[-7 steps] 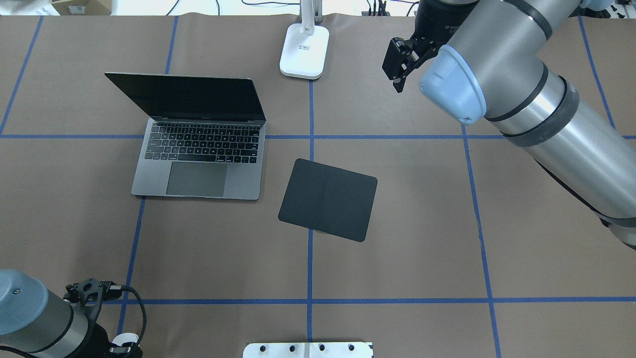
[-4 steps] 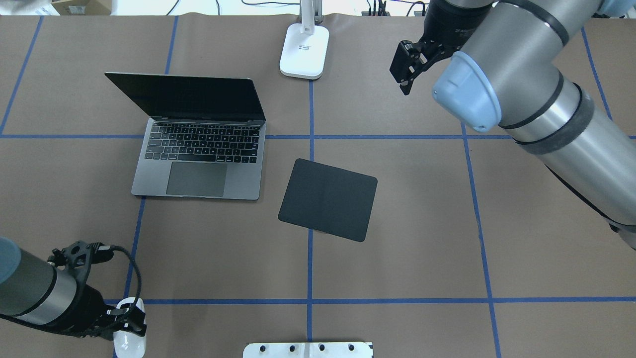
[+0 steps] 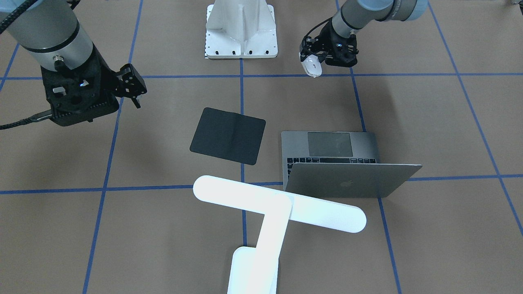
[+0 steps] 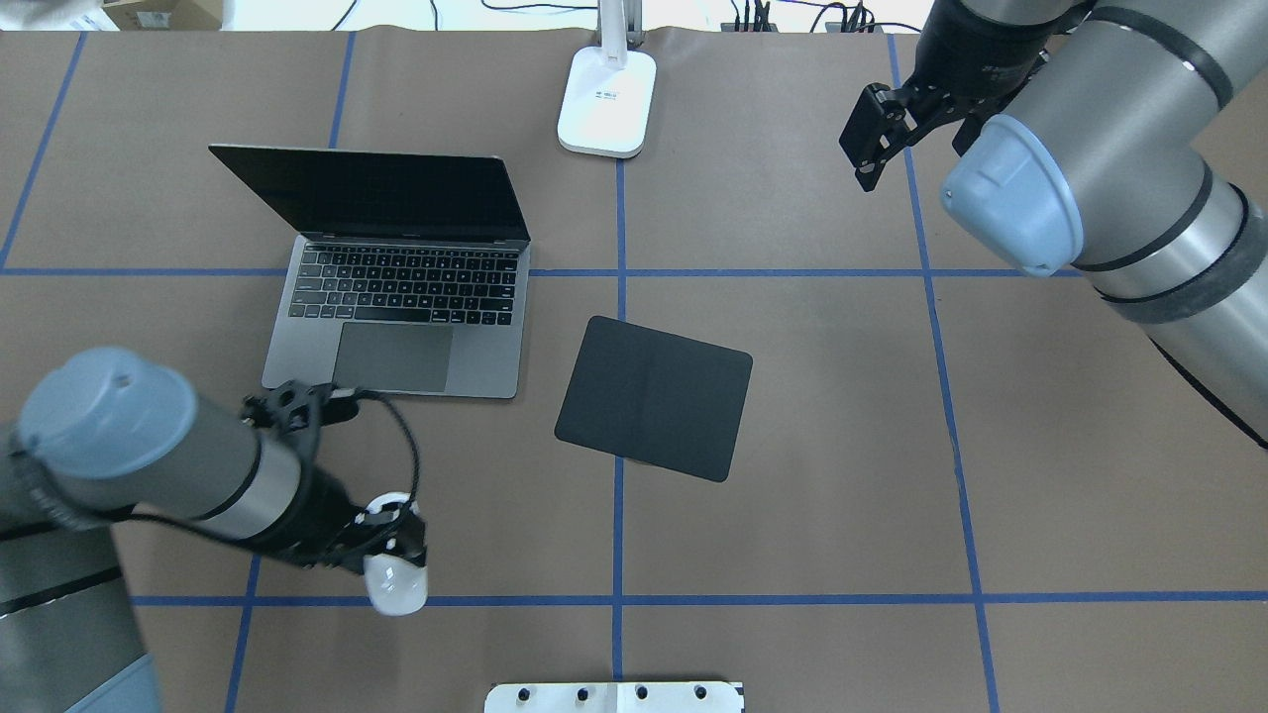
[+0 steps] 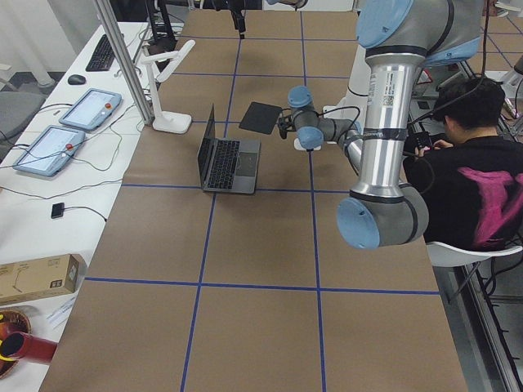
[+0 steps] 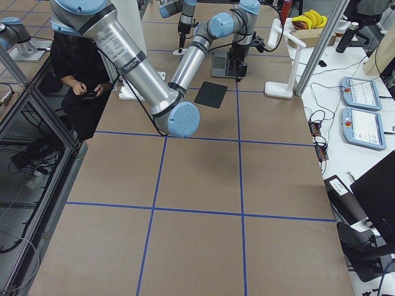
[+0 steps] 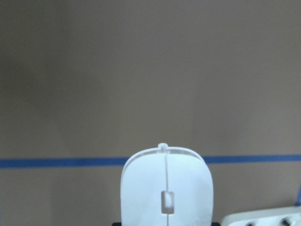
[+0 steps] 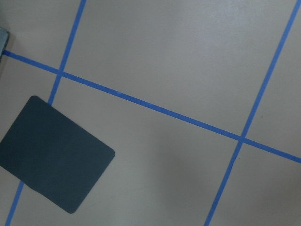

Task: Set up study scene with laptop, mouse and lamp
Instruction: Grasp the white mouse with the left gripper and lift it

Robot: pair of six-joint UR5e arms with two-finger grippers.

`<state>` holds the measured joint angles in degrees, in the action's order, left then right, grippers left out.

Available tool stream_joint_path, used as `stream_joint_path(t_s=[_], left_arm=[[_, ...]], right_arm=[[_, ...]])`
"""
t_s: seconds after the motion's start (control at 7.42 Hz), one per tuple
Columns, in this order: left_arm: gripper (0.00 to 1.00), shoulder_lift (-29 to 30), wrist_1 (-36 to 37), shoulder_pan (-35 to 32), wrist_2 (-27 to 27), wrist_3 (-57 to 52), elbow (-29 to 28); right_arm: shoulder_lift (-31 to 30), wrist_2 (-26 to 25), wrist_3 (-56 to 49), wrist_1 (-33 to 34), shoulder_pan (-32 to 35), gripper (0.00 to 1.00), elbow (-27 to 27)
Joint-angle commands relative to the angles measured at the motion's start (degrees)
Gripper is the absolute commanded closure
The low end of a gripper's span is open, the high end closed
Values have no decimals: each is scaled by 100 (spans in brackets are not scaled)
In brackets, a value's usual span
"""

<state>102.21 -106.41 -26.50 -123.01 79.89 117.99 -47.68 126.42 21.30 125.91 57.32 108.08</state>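
Observation:
My left gripper is going to let go of the white mouse on the black pad's half [image 3: 238, 146] nearer the lamp's white bar head.
The open grey laptop [image 4: 396, 297] stands left of centre; the front-facing view shows its lid with the logo [image 3: 347, 179]. My left gripper [image 4: 391, 555] is shut on the white mouse [image 4: 396, 586], held just above the table in front of the laptop. The mouse also shows in the front-facing view [image 3: 312, 66] and in the left wrist view [image 7: 167, 188]. The white lamp's base [image 4: 607, 99] stands at the far edge and its bar head [image 3: 278, 204] is plain white. My right gripper [image 4: 872, 139] hangs open and empty, high at the far right.
A flat black pad [image 4: 654, 396] lies right of the laptop, turned a little; it also shows in the right wrist view [image 8: 51, 155]. The white flanged pedestal [image 3: 241, 28] stands at the robot's edge. Blue tape lines grid the brown table [image 4: 792, 515].
My left arm has carried the mouse from the near left corner forward and to the right. My right arm has drawn back to the right, away from the lamp.

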Motion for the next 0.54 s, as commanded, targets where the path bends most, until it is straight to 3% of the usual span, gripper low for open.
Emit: stream_joint_path(t_s=[0.0,0.4], left_arm=[[38,1043,604,-398,-4,-429,-529],[38,2352,604,-496,75,-421,-1705]], right_arm=[[-196,40,23,3,95,0,99],[-241,67,58,3,148,0,135]])
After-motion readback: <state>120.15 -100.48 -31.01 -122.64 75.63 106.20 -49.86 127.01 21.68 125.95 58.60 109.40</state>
